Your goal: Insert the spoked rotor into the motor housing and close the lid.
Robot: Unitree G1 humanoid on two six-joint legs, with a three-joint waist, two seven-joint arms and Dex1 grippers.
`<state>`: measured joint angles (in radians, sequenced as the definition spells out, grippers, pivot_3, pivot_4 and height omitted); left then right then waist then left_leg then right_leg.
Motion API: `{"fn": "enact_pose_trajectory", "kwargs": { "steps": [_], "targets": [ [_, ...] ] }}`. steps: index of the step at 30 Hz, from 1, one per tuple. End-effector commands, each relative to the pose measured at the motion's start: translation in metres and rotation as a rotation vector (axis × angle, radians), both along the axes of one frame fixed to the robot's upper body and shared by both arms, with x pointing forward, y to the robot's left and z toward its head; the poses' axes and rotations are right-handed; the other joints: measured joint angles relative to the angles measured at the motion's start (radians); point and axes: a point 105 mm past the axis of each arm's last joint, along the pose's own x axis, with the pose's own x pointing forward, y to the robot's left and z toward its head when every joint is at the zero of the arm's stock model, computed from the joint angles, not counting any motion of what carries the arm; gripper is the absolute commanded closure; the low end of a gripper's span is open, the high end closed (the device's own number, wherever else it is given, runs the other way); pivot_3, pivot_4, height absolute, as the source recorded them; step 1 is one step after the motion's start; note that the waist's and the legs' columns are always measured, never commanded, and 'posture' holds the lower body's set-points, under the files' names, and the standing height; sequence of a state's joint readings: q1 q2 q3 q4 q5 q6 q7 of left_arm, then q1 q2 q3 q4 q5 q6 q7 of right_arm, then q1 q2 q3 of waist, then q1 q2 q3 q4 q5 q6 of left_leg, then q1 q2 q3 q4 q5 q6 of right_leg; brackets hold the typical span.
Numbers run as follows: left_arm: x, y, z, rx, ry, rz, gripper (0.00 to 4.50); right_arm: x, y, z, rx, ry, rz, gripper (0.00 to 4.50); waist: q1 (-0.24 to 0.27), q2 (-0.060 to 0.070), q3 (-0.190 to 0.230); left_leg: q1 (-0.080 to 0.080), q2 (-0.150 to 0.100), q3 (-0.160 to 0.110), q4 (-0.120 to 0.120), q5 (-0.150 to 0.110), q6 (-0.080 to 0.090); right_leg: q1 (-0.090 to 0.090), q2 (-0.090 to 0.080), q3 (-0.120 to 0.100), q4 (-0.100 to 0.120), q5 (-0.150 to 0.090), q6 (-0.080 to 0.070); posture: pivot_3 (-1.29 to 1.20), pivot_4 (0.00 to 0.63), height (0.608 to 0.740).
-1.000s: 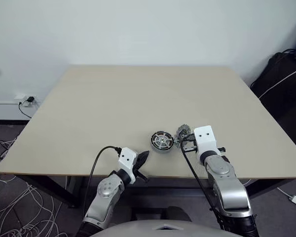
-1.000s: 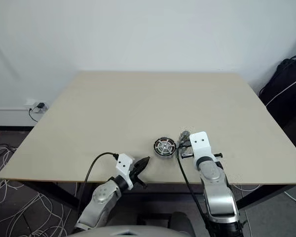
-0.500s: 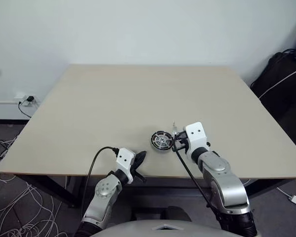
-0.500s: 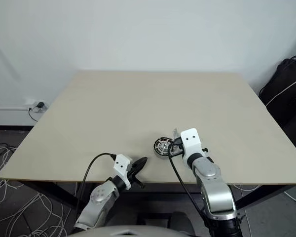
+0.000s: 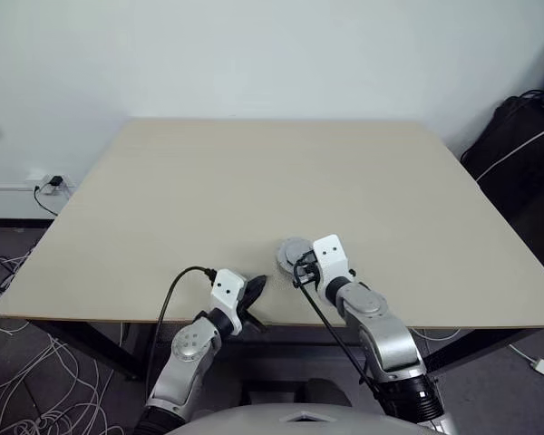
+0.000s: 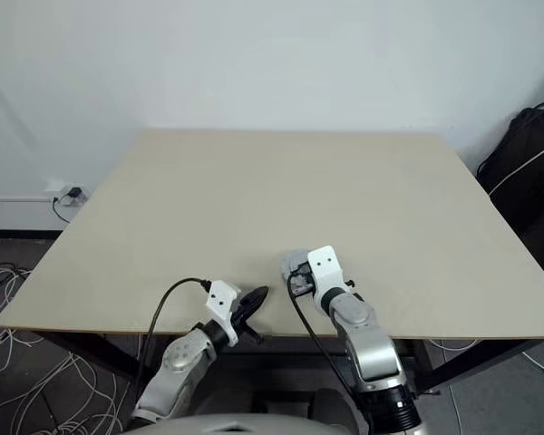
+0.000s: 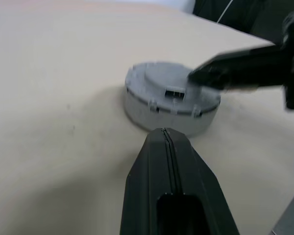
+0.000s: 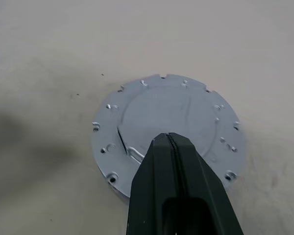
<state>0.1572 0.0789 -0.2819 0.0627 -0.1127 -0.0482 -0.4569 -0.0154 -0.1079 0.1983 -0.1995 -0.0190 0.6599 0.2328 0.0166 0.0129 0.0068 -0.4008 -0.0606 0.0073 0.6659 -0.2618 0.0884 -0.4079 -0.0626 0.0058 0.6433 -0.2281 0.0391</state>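
Observation:
The robot's right gripper is closed over the near part of the lid, where it can only push, so it should open and grip the lid's raised centre (image 8: 162, 116).
The motor housing (image 7: 154, 111) stands near the table's front edge as a low round grey casing. A flat grey lid (image 8: 161, 110) with a notched rim lies level on top of it and covers its inside. The spoked rotor is hidden. My right gripper (image 8: 169, 139) is shut and empty, its tip over the near part of the lid (image 5: 292, 249); whether it touches I cannot tell. My left gripper (image 7: 164, 133) is shut and empty, pointing at the casing's side from a short gap away, close to the table edge (image 5: 257, 288).
The beige table (image 5: 254, 181) stretches far behind and to both sides. A black bag (image 5: 526, 136) sits on the floor at the right. Loose white cables (image 5: 18, 362) and a wall socket (image 5: 50, 184) are at the left, below table level.
My right gripper swung left and tipped downward, and the lid that stood upright beside the housing now lies flat over it, covering the windings. The left gripper stayed put.

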Motion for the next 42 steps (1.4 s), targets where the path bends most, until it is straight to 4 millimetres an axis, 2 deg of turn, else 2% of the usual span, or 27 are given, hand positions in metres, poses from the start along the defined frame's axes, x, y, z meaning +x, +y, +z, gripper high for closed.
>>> {"fn": "enact_pose_trajectory", "kwargs": {
  "steps": [1, 7, 11, 14, 21, 23, 27, 36, 42],
  "targets": [
    [0.004, -0.008, 0.026, -0.024, -0.061, -0.009, 4.5, -0.001, 0.004, -0.003, 0.003, 0.008, 0.021, 4.48, 0.0, 0.0, 0.0, 0.0, 0.0, 0.0, 0.0, 0.0, 0.0, 0.0, 0.0, 0.0, 0.0, 0.0, 0.0, 0.0, 0.0, 0.74],
    [0.004, -0.019, 0.037, -0.028, -0.057, -0.01, 4.5, -0.004, 0.002, 0.026, 0.037, -0.104, 0.158, 4.48, 0.001, 0.0, 0.0, 0.0, 0.0, 0.0, 0.0, 0.0, 0.0, 0.0, 0.0, 0.0, 0.0, 0.0, 0.0, 0.0, 0.0, 0.74],
    [0.004, -0.024, 0.031, -0.023, -0.043, -0.013, 4.5, -0.002, -0.008, 0.032, 0.024, -0.129, 0.226, 3.23, 0.002, 0.0, 0.001, 0.0, 0.0, 0.0, 0.0, 0.0, 0.0, 0.0, 0.0, 0.0, 0.0, 0.0, 0.0, 0.0, 0.0, 0.74],
    [0.005, -0.024, 0.023, -0.019, -0.034, -0.013, 4.5, -0.002, -0.007, 0.035, 0.061, -0.125, 0.288, 2.24, 0.003, -0.001, 0.001, 0.0, 0.0, 0.0, 0.0, 0.0, 0.0, 0.0, 0.0, 0.0, 0.0, 0.0, 0.0, 0.0, 0.0, 0.74],
    [0.003, -0.011, -0.005, -0.007, -0.015, -0.002, 4.5, 0.004, -0.005, 0.035, 0.087, -0.102, 0.382, 0.02, 0.008, -0.004, 0.003, 0.0, 0.0, 0.0, 0.0, 0.0, 0.0, 0.0, 0.0, 0.0, -0.001, 0.0, 0.0, 0.0, 0.0, 0.74],
    [0.003, -0.006, -0.017, -0.002, -0.005, 0.003, 4.5, 0.008, -0.005, 0.035, 0.087, -0.104, 0.387, 0.02, 0.01, -0.004, 0.003, 0.0, 0.0, 0.0, 0.0, 0.0, 0.0, 0.0, 0.0, 0.0, -0.001, 0.0, 0.0, 0.0, 0.0, 0.74],
    [-0.001, 0.004, -0.058, 0.022, 0.049, 0.015, 4.5, 0.02, -0.008, 0.033, 0.083, -0.104, 0.365, 0.02, 0.021, -0.002, 0.001, 0.0, 0.0, 0.0, 0.0, 0.0, 0.0, 0.0, -0.001, -0.001, -0.001, 0.0, 0.0, 0.0, 0.0, 0.74],
    [-0.001, 0.019, -0.066, 0.015, 0.012, 0.03, 4.5, 0.035, -0.015, 0.028, 0.1, -0.092, 0.294, 0.02, 0.021, 0.001, -0.004, 0.003, 0.001, 0.001, 0.0, 0.0, 0.001, 0.004, -0.003, -0.004, 0.0, 0.003, 0.0, 0.0, 0.0, 0.74],
    [-0.012, 0.03, -0.083, 0.035, 0.041, 0.039, 4.5, 0.038, -0.02, 0.026, 0.1, -0.088, 0.261, 0.02, 0.018, 0.005, -0.007, 0.008, 0.003, 0.0, 0.0, 0.0, 0.001, 0.008, -0.004, -0.008, 0.0, 0.002, 0.004, 0.0, 0.0, 0.74]
  ]
}}
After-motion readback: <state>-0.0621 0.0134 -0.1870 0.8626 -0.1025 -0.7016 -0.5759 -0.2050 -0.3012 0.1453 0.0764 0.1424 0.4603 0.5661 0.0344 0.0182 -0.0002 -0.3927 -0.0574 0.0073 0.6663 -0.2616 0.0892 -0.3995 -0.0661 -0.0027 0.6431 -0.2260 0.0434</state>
